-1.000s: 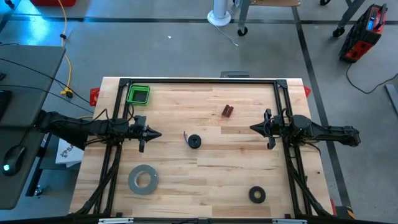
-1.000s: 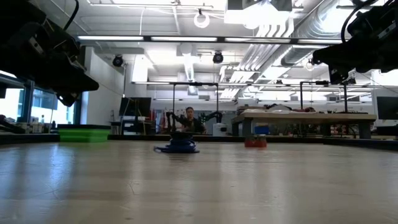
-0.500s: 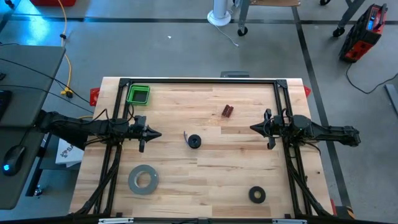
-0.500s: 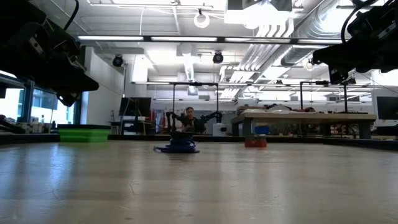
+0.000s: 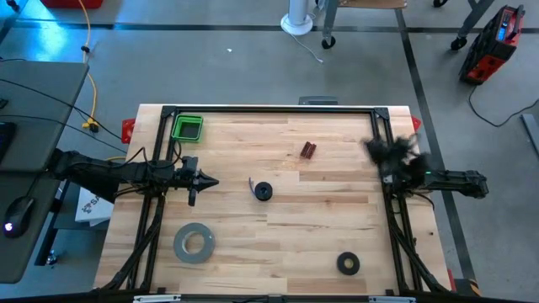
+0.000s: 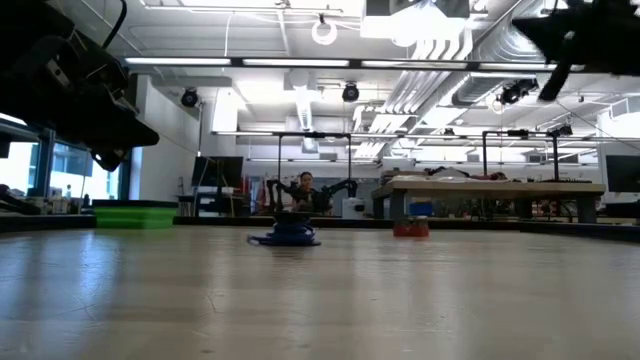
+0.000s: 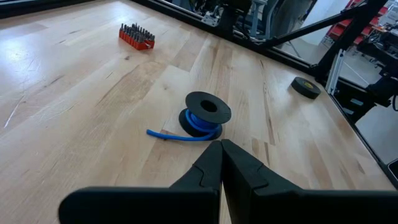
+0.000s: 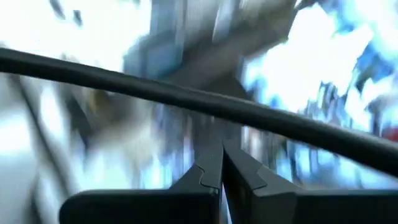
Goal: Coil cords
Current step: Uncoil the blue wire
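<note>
I will next move my left gripper over to the black spool and close it on its top disc's rim (image 5: 258, 190) (image 7: 214, 121), above the wound blue cord.
The blue cord (image 5: 264, 191) is wound on a small black spool that stands on its lower flange at the table's middle. A short blue tail (image 7: 165, 134) lies on the wood beside it. It also shows in the low view (image 6: 287, 235). My left gripper (image 5: 215, 181) hovers left of the spool, shut and empty, pointing at it; its closed fingers show in the left wrist view (image 7: 221, 163). My right gripper (image 5: 371, 149) is blurred near the table's far right, raised high, shut and empty (image 8: 221, 163).
A green bin (image 5: 187, 128) stands at the far left. A red bit holder (image 5: 309, 151) lies beyond the spool. A grey tape roll (image 5: 194, 242) lies near left and a black tape ring (image 5: 348, 263) near right. A black frame rail (image 5: 269, 110) rims the table.
My right gripper has swung quickly up and toward the table's far right corner, turning as it went; it shows blurred. Its fingers stay shut. The spool and cord have not moved.
</note>
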Tool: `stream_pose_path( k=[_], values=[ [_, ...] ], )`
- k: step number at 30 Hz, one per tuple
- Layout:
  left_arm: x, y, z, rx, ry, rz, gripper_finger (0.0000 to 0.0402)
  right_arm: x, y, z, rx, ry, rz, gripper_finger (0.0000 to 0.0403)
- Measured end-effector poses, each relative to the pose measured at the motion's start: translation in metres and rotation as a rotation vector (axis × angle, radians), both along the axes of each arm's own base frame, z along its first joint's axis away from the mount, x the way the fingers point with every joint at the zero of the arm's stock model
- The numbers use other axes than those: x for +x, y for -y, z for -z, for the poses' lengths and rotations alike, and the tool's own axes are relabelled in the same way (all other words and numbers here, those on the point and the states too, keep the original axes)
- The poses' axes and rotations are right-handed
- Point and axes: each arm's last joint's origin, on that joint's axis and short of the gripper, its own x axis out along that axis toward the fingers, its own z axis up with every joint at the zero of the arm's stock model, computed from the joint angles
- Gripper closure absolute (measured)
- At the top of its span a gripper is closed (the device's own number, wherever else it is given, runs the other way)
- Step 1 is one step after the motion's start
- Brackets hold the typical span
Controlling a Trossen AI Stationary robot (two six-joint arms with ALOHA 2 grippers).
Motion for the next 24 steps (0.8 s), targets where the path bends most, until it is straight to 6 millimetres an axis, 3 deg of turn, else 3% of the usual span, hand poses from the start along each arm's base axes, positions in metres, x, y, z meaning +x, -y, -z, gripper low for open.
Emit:
stream_pose_path(
  k=[3,7,12,14,20,24],
  values=[
    [0.000,0.000,0.000,0.000,0.000,0.000,0.0401,-0.018,0.002,-0.023,-0.026,0.206,0.155,0.0402],
    [0.000,0.000,0.000,0.000,0.000,0.000,0.0401,-0.017,0.002,-0.054,-0.052,0.167,0.165,0.0402],
    [0.000,0.000,0.000,0.000,0.000,0.000,0.0401,0.025,0.002,-0.067,0.035,-0.270,0.035,0.0402],
    [0.000,0.000,0.000,0.000,0.000,0.000,0.0401,0.042,0.003,-0.069,0.096,-0.367,0.012,0.0402],
    [0.000,0.000,-0.001,0.001,0.006,-0.007,0.0401,0.081,0.004,-0.083,0.184,-0.442,-0.020,0.0402],
    [0.003,-0.001,-0.012,-0.030,0.135,-0.051,0.0401,0.103,0.004,-0.097,0.222,-0.444,-0.065,0.0402]
  ],
)
